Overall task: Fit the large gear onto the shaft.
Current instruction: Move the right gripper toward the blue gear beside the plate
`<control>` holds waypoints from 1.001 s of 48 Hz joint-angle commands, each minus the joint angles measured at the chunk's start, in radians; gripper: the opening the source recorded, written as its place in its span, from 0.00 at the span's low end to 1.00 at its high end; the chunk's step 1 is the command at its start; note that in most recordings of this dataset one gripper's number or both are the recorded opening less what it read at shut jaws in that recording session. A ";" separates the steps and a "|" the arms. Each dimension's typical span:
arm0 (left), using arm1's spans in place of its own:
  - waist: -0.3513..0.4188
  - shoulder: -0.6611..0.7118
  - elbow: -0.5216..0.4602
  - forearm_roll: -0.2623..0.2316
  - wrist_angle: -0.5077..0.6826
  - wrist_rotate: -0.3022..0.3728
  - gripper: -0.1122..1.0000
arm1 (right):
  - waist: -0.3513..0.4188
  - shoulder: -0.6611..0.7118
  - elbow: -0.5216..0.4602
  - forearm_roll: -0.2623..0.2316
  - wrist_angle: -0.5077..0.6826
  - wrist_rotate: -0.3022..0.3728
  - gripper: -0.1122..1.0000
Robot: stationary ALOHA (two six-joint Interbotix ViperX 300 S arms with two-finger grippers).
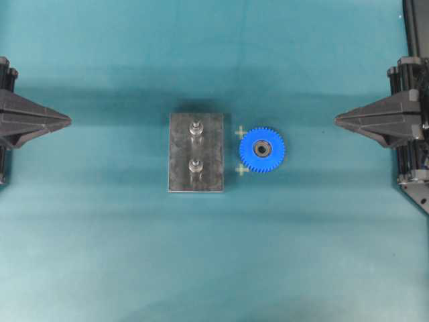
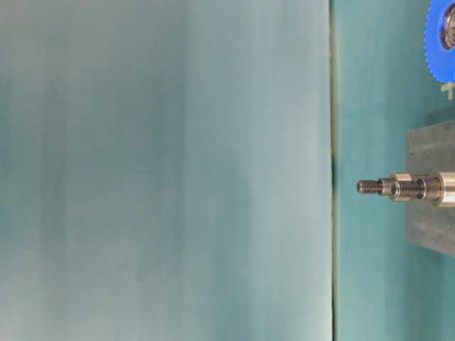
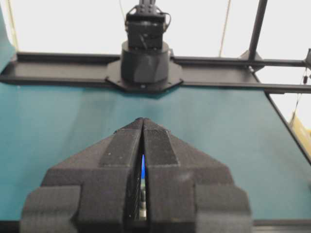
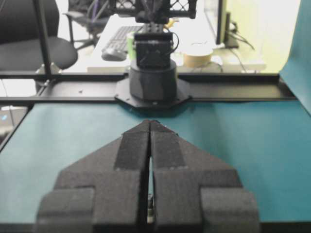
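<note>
The large gear is next for my right gripper, which should go there and close across its far side (image 1: 263,135), between the gear's middle hole and the gear's toothed edge.
The large gear (image 1: 262,149), bright blue with a dark bearing hub, lies flat on the teal table just right of the grey base plate (image 1: 179,168). Two silver pegs stand on the plate: the far shaft (image 1: 196,127) and the near one (image 1: 196,166). In the table-level view the pegs (image 2: 398,187) overlap and only the gear's edge (image 2: 439,50) shows. My left gripper (image 1: 67,121) rests shut at the left edge, tips together (image 3: 142,120). My right gripper (image 1: 337,120) rests shut at the right edge (image 4: 149,121). Neither holds anything, and both are far from the gear.
Two pale cross marks (image 1: 240,132) (image 1: 242,170) sit on the table between plate and gear. The opposite arm's black base (image 3: 144,63) and frame rail stand beyond the table in each wrist view.
</note>
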 commanded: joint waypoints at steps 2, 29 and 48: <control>0.005 0.089 -0.048 0.009 0.000 -0.044 0.10 | -0.026 0.018 0.003 0.028 0.017 0.005 0.11; 0.011 0.379 -0.192 0.014 0.261 -0.044 0.10 | -0.123 0.215 -0.173 0.130 0.707 0.077 0.11; 0.011 0.433 -0.212 0.012 0.339 -0.028 0.10 | -0.170 0.612 -0.350 0.086 0.784 0.066 0.11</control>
